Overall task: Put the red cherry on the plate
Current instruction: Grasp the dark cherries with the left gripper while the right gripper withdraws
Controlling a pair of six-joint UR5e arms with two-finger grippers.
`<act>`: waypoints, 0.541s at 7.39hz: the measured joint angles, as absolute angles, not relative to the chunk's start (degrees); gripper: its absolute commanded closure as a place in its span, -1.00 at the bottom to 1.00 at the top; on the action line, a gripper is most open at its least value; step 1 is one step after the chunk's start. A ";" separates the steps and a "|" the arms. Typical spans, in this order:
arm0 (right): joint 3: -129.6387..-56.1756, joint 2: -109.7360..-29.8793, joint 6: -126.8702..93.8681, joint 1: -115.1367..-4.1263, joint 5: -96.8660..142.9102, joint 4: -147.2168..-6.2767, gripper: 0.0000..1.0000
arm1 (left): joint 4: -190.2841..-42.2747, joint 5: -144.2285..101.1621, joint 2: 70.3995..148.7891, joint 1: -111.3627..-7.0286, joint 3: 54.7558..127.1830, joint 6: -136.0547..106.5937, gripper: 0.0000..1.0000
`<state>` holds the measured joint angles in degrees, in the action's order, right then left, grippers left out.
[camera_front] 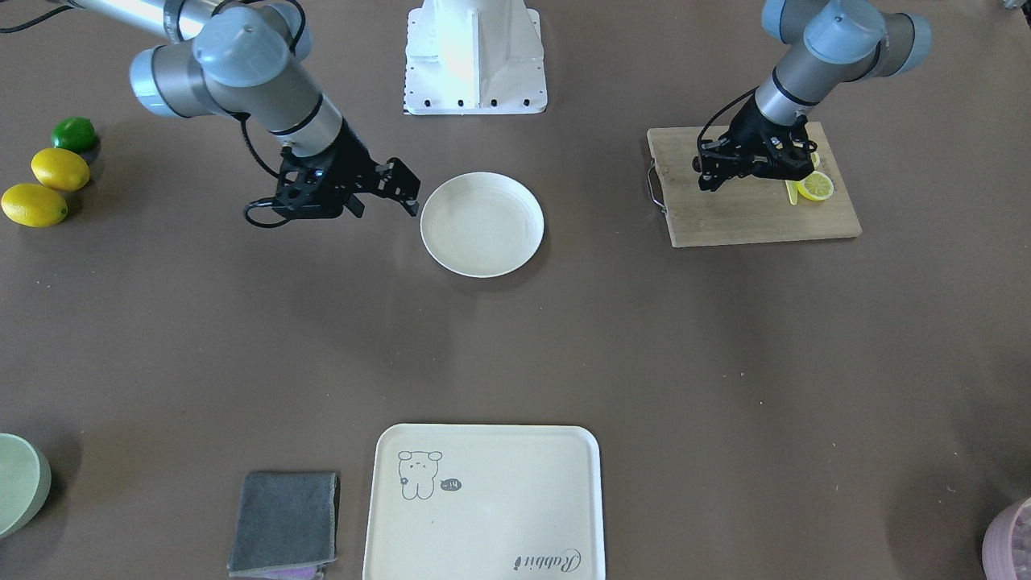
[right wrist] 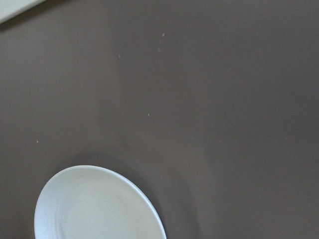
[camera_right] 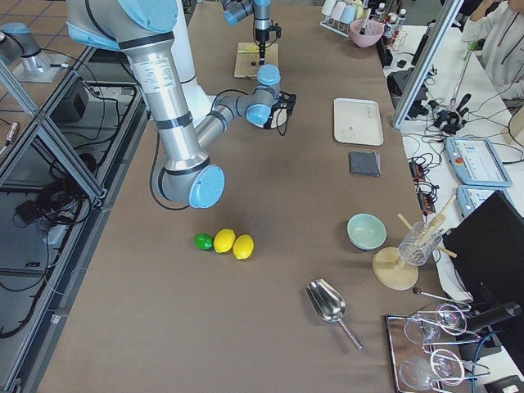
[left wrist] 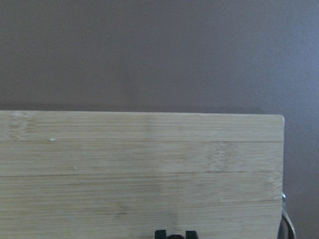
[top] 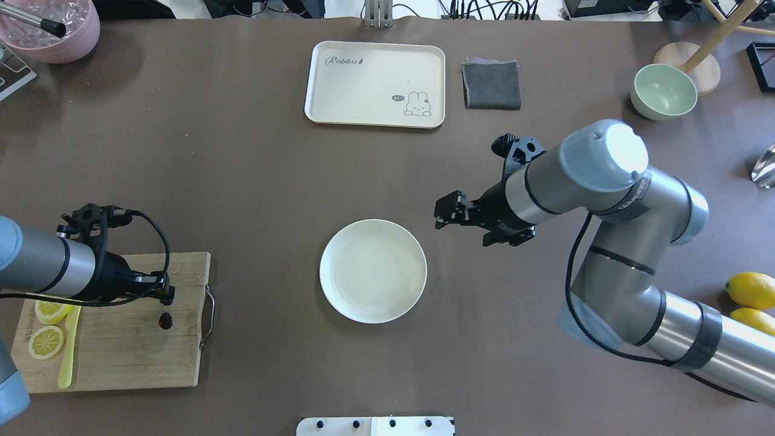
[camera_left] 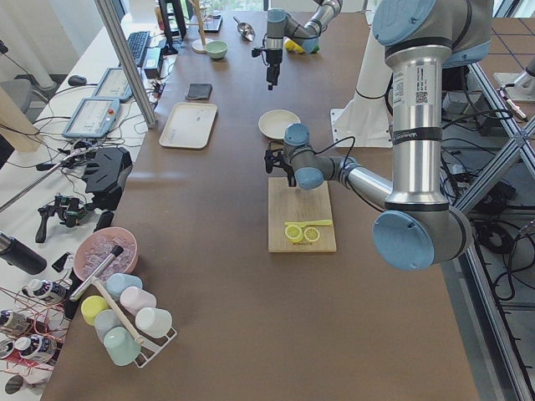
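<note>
Next, my left gripper lets go of the red cherry just off the middle of the cream plate (camera_front: 466, 221), toward my right gripper.
The red cherry (top: 164, 320) is a tiny dark maroon blob above the right end of the wooden cutting board (top: 133, 357). My left gripper (top: 165, 307) points down. In the left wrist view the fingertips (left wrist: 160, 233) stand close together at the bottom edge with something dark between them: the gripper already holds the cherry above the board. The round cream plate (top: 373, 270) lies bare in the middle of the table. My right gripper (top: 441, 217) hovers open just beyond the plate's right rim, holding nothing.
Two lemon slices (top: 48, 327) and a yellow knife (top: 68, 348) lie on the board's left part. At the far side are a cream tray (top: 375, 85), a grey cloth (top: 491, 85) and a green bowl (top: 663, 92). Whole lemons (top: 751, 290) lie at the right edge.
</note>
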<state>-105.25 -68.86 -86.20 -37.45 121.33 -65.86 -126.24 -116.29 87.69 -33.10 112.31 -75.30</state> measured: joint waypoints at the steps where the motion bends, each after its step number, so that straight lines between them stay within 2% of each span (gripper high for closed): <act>1: -105.61 -70.47 -83.84 -40.96 124.80 -65.85 -0.99 | -123.22 -117.03 92.88 -33.12 112.30 -78.19 1.00; 4: -105.78 -76.00 -74.56 -48.76 131.69 -65.66 -0.99 | -109.59 -115.29 115.52 -31.30 104.65 -85.70 1.00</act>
